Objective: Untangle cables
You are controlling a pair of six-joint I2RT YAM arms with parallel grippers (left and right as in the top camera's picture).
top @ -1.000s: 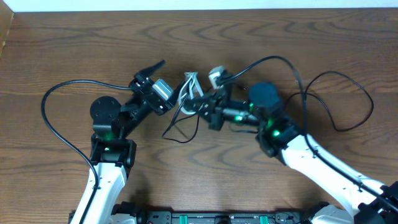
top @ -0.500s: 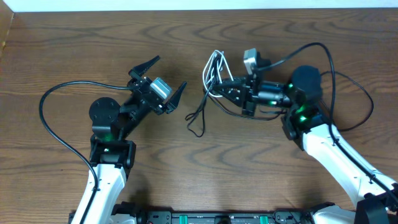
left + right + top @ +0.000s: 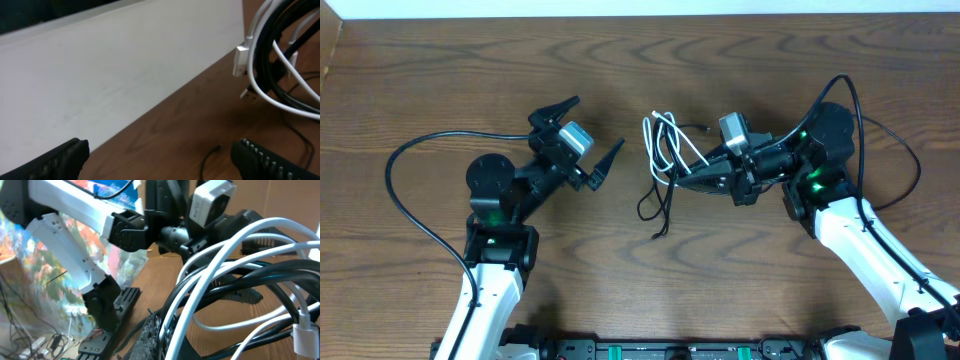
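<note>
The left gripper of mine will close on the bundle's black cords (image 3: 658, 144) (image 3: 265, 66) next to the white loops, on the bundle's side that faces away from my right gripper.
The cables (image 3: 663, 150) are a small bundle of white loops and thin black cords, lifted at the middle of the table, with black ends trailing onto the wood (image 3: 655, 205). My right gripper (image 3: 686, 173) is shut on this bundle from the right. In the right wrist view the white and black cables (image 3: 225, 280) fill the right half of the frame and run between the fingers (image 3: 150, 337). My left gripper (image 3: 598, 121) stands wide open to the left of the bundle, apart from it and holding nothing. The left wrist view shows the cables (image 3: 280, 65) up right, beyond its spread fingertips (image 3: 260, 160).
Thick black arm wires loop over the table at the left (image 3: 410, 180) and at the right (image 3: 885, 160). A pale wall (image 3: 125, 75) runs along the table's far edge. Bare wood (image 3: 470, 70) lies at the back left.
My left gripper has opened wider. My right gripper has drawn the bundle to the right, away from the left gripper, and the black ends now hang lower.
</note>
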